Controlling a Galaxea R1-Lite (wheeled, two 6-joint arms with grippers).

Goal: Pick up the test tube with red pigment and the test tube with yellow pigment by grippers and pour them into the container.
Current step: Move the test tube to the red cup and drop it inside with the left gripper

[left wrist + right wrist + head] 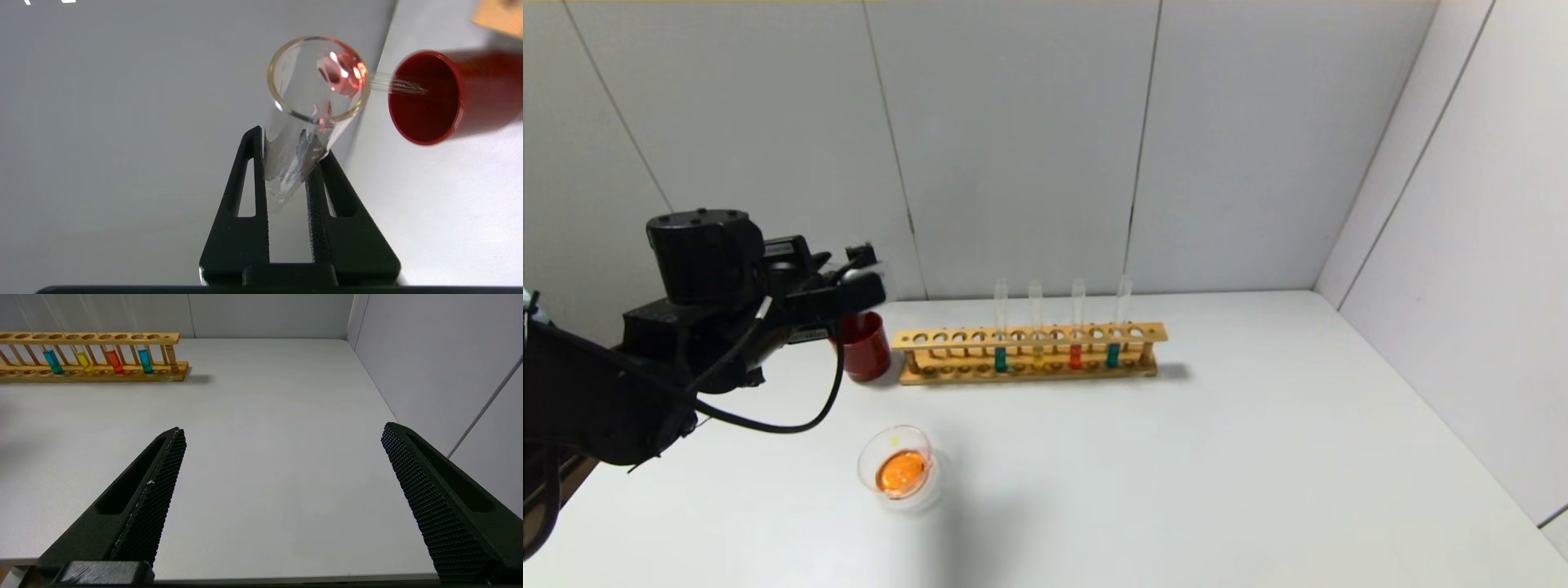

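The robot's left gripper needs to set the clear glass test tube down inside the dark red cup [863, 339] [429, 100] next to the wooden rack. The test tube is still tilted and not yet over that cup, so it's too early to let go.
My left gripper [290, 143] is shut on a clear glass test tube [314, 81] that shows a reddish tint near its mouth. In the head view that gripper [866, 273] hangs near the dark red cup [866, 347], at the back left, but not yet over it. The test tube with red pigment [1076, 356] and the test tube with yellow pigment [1037, 358] stand in the wooden rack [1029, 336]. The container [866, 465], a clear dish, holds orange liquid in front of the rack. My right gripper [284, 430] is open and empty over bare table, out of the head view.
Two teal-liquid tubes [1001, 359] [1112, 355] stand in the rack beside the yellow and red ones, which also show in the right wrist view [83, 361] [115, 361]. A thin glass tube [398, 85] leans out of the red cup [425, 118]. Grey walls close the back and right.
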